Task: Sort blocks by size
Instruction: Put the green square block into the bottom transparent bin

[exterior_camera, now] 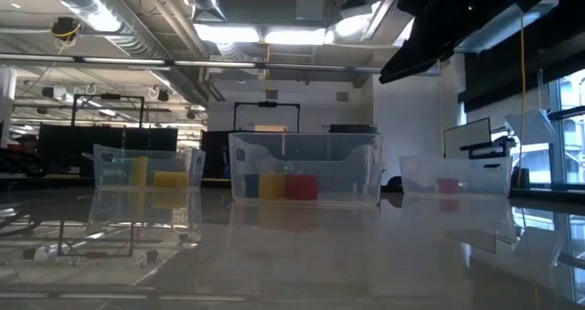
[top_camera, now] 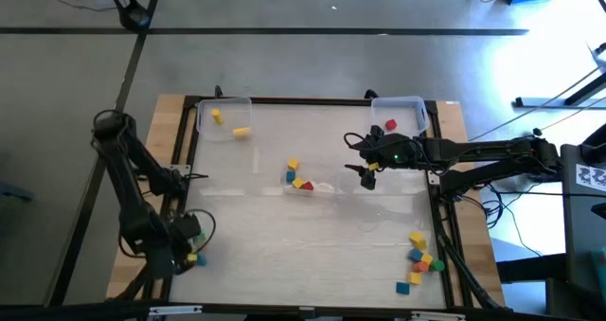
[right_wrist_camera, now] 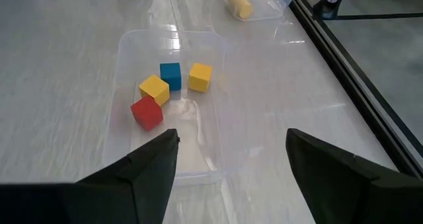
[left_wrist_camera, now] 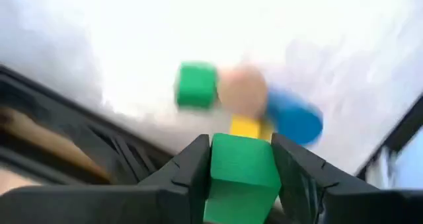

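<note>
The green block, now over the table's near corner, will be let go by my left gripper just beyond the red block near the table's middle [top_camera: 311, 170].
My left gripper [top_camera: 189, 243] hangs over the table's near left corner, shut on a green block [left_wrist_camera: 241, 174]. On the table under it lie a second green block [left_wrist_camera: 195, 85], a pale round piece [left_wrist_camera: 242, 92], a blue block [left_wrist_camera: 294, 118] and a yellow block [left_wrist_camera: 246, 126]. My right gripper [top_camera: 367, 176] hovers open right of the table's middle, above and beside the middle clear bin [right_wrist_camera: 198, 174]. That bin holds a red block [right_wrist_camera: 147, 112], two yellow blocks and a blue one. My left gripper pinches the green block by two opposite sides [left_wrist_camera: 221, 164] between its two fingers. The fingers come from above, pointing down. The block is lifted clear of the table and the loose blocks below it.
A clear bin [top_camera: 224, 117] at the far left holds yellow blocks. Another bin [top_camera: 398, 113] at the far right holds a red block. Several mixed blocks [top_camera: 419, 259] lie near the near right corner. A dark frame [top_camera: 312, 100] runs round the table.
</note>
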{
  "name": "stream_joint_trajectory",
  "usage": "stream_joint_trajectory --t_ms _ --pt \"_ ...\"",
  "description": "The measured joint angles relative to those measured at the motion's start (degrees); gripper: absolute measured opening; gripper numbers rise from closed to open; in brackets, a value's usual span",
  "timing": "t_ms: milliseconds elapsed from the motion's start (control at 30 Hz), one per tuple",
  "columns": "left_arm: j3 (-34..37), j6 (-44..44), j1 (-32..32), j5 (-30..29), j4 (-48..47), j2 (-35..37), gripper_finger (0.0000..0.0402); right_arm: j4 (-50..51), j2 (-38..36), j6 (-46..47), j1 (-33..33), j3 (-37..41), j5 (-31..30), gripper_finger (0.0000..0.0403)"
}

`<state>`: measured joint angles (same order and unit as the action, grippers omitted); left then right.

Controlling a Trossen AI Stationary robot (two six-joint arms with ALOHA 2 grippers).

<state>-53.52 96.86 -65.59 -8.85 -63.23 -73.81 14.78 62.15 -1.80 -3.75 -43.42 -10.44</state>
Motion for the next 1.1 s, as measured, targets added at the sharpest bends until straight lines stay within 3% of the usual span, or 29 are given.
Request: stream_joint_trajectory --t_ms 233,433,533,700,867,1100 --pt "-0.02 -1.28 4.02 -20.05 -0.88 5.94 0.0128 0.03 0.00 -0.01 -0.02 -0.01 0.00 0.0280" --pt "-0.04 -14.26 12.42 -36.22 0.45 6.85 0.0130 -0.02 0.00 0.00 -0.02 0.00 0.00 0.0280" --pt "-0.04 -22.03 16.67 -41.24 3.33 6.77 0.0130 -0.02 0.00 0.00 -0.02 -0.01 0.00 0.0280" --pt "0.34 -36.51 24.65 -42.63 10.90 6.74 0.0131 -0.06 0.00 0.00 0.00 0.00 0.00 0.0280" --pt "5.53 -54.92 34.60 -42.51 27.40 6.72 0.0131 -0.74 0.00 -0.31 -0.02 0.00 0.00 0.0280" --pt "14.85 -76.11 47.75 -31.28 59.67 6.37 0.0131 -1.15 0.02 -0.42 -0.02 -0.02 -0.01 0.0280"
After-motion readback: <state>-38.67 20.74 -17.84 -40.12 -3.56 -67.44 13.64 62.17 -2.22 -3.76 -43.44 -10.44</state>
